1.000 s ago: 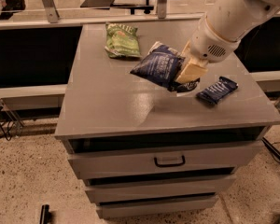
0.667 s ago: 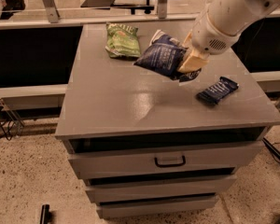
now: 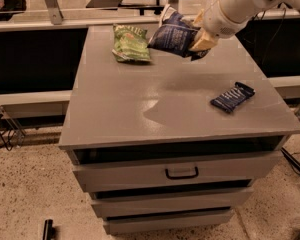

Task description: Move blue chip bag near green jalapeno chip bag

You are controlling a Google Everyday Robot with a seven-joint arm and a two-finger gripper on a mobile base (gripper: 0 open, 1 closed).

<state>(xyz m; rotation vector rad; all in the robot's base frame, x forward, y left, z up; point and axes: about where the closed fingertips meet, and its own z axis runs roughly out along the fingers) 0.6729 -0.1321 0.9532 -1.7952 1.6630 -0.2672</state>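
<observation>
My gripper is to release the blue chip bag, now hanging above the cabinet top, on the grey cabinet top (image 3: pixel 119 52), against the near side of the green jalapeno chip bag.
The blue chip bag (image 3: pixel 173 34), dark blue with white panels and crinkled, hangs in the air over the far part of the grey cabinet top (image 3: pixel 140 104). My gripper (image 3: pixel 197 40) is shut on its right end and holds it above the surface. The white arm comes in from the upper right. The green jalapeno chip bag (image 3: pixel 130 44) lies flat at the back left of the top. The blue bag's left edge is just right of it.
A small flat dark-blue snack-bar packet (image 3: pixel 232 97) lies at the right side of the top. Drawers with a dark handle (image 3: pixel 182 173) are below the front edge. Table legs and a rail stand behind the cabinet.
My gripper has carried the blue chip bag up and almost straight back, from the cabinet's middle to beside the green bag. The snack-bar packet has not moved.
</observation>
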